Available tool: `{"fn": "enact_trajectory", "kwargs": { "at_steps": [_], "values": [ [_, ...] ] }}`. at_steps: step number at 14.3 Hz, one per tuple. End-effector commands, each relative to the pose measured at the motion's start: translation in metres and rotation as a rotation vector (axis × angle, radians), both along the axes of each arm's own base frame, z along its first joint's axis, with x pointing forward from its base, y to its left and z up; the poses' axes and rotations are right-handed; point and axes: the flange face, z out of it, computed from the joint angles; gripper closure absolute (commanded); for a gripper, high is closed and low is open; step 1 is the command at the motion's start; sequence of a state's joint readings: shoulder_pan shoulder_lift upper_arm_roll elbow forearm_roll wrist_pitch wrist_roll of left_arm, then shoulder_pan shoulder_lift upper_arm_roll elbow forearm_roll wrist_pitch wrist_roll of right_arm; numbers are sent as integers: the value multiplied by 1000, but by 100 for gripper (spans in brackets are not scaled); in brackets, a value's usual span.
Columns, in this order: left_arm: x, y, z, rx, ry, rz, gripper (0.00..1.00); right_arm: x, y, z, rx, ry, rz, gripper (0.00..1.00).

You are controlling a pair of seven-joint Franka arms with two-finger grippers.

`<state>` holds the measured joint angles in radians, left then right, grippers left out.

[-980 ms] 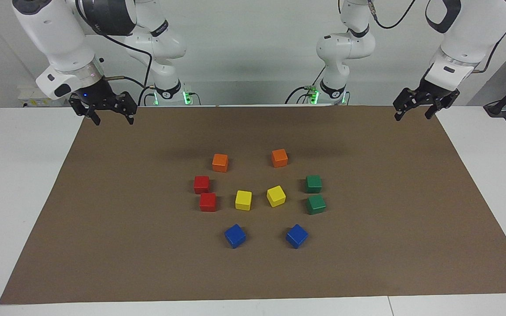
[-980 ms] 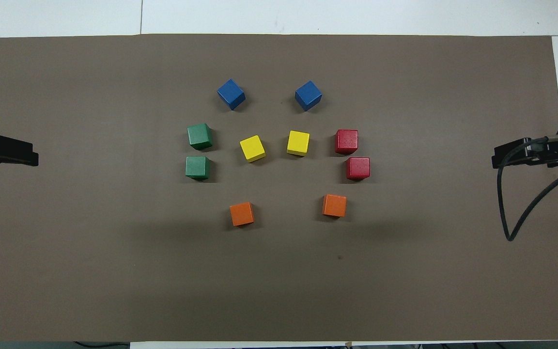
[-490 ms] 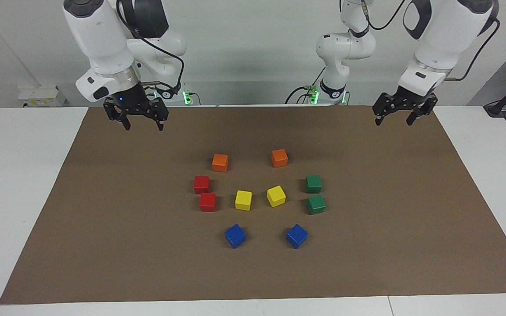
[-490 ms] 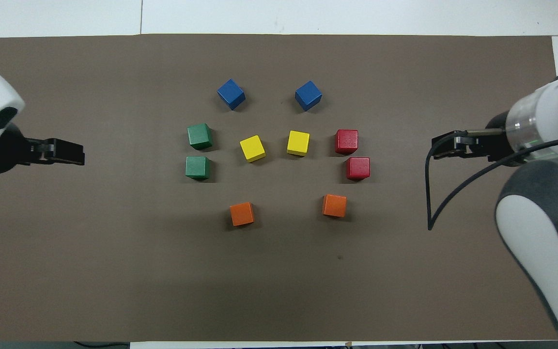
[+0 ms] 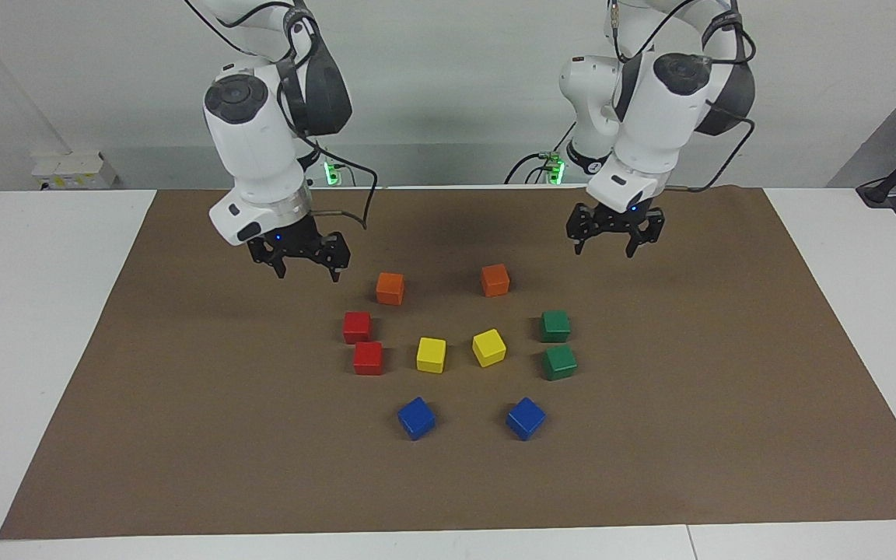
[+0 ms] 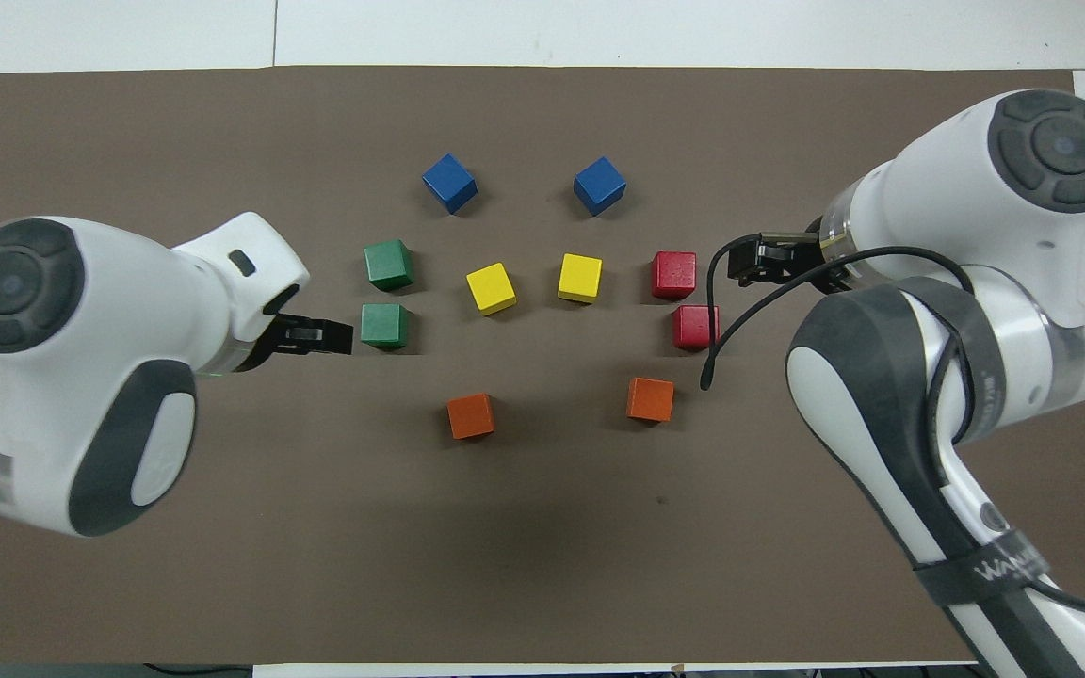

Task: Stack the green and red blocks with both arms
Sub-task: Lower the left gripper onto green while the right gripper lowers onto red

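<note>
My left gripper is to close next on the green block nearer the orange cubes (image 6: 383, 326), and it will leave the green block nearer the blue cubes where it is.
Two dark green blocks (image 5: 554, 325) (image 5: 559, 362) sit side by side on the brown mat toward the left arm's end; they also show in the overhead view (image 6: 384, 325) (image 6: 388, 265). Two red blocks (image 5: 357, 327) (image 5: 368, 358) sit toward the right arm's end, also in the overhead view (image 6: 696, 327) (image 6: 674, 274). My left gripper (image 5: 605, 250) (image 6: 316, 334) is open and empty, raised over the mat beside the green blocks. My right gripper (image 5: 308, 272) (image 6: 754, 266) is open and empty, raised over the mat beside the red blocks.
Two orange cubes (image 5: 390, 288) (image 5: 495, 279) lie nearest the robots. Two yellow cubes (image 5: 431, 354) (image 5: 488, 347) lie between the red and green pairs. Two blue cubes (image 5: 416, 418) (image 5: 526, 418) lie farthest. The brown mat (image 5: 183, 435) covers a white table.
Both arms have swung in from the mat's two ends toward the cubes in the middle and come lower. No cube has moved.
</note>
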<state>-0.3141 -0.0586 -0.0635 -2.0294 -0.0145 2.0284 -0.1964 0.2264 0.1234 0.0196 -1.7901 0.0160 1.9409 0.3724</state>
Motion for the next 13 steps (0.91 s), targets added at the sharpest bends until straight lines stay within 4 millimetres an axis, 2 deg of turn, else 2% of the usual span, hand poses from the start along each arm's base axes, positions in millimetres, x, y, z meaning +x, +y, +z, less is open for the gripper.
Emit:
{"fn": "enact_trajectory", "kwargs": {
  "at_steps": [1,2,5,8,9,12,13],
  "values": [
    [7,-11,-40,-5,21,-3,0,-9,2,-31,10,-8,-24,1],
    [7,-21,-50,-4,26,-18,0,-11,4,-39,9,-10,-35,1],
    [14,-29,-81,9,60,-23,0,-11,13,-53,8,-11,-53,1],
    [23,-33,-98,-2,41,32,0,-7,15,-73,13,-25,-67,1],
    [27,-34,-106,-9,30,55,0,-9,22,-79,16,-30,-78,1],
    [47,-44,-119,-10,23,54,0,-6,29,-91,20,-36,-108,1],
    [56,-48,-128,-6,33,52,0,-6,30,-96,19,-32,-110,1]
  ]
}}
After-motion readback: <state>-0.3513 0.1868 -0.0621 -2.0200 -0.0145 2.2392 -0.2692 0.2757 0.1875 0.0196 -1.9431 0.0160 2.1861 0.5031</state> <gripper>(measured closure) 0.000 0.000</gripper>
